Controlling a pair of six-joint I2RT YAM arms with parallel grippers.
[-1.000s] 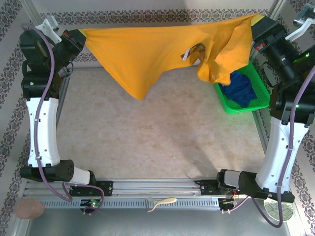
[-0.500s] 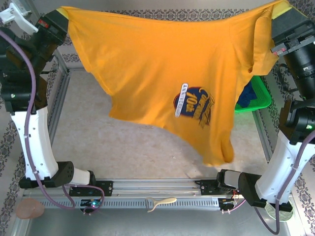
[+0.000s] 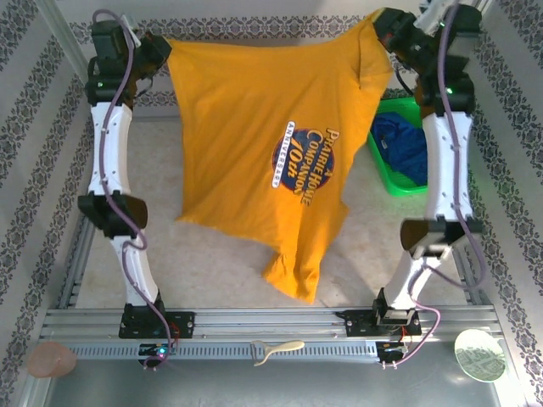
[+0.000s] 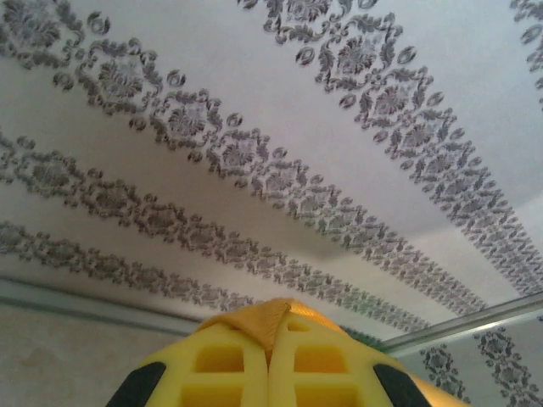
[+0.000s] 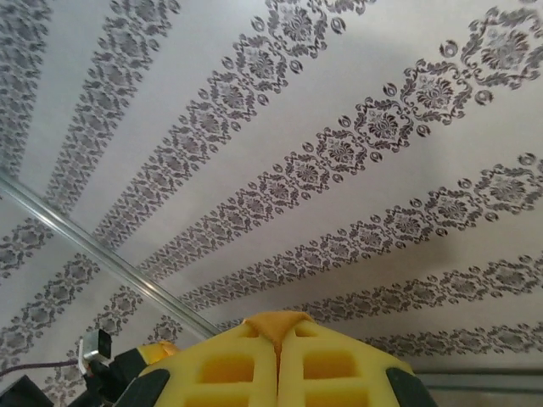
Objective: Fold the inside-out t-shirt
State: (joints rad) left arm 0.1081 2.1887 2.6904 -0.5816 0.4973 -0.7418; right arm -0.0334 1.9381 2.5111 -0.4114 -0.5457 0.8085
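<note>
My left gripper has the top corner of the orange-yellow t-shirt, which is stretched above the table's far side. It will let go of that corner on the bare beige table top behind the front ledge (image 3: pixel 178 247).
The orange-yellow t-shirt (image 3: pixel 246 127) is stretched between my two grippers above the far side of the table, and a blue and brown print (image 3: pixel 304 158) faces up. Its lower end trails down toward the near edge. My left gripper (image 3: pixel 165 49) is shut on the shirt's left top corner. My right gripper (image 3: pixel 382 25) is shut on the right top corner, where a sleeve hangs. In the left wrist view a tuck of orange cloth (image 4: pixel 270 312) sits pinched in the left gripper (image 4: pixel 273 326). The right wrist view shows the same: cloth (image 5: pixel 276 320) in the right gripper (image 5: pixel 278 332).
A green bin (image 3: pixel 417 183) holding a dark blue garment (image 3: pixel 399 144) stands at the right, partly under the shirt. The beige table top (image 3: pixel 204 271) lies below. On the front ledge lie a pinkish disc (image 3: pixel 51 360), a cream hook (image 3: pixel 276 349) and a pale round lid (image 3: pixel 479 354).
Both arms have drawn in and reached toward the far wall, carrying the shirt back. The shirt now hangs narrower and flatter, its print turned and its tail nearer the middle.
</note>
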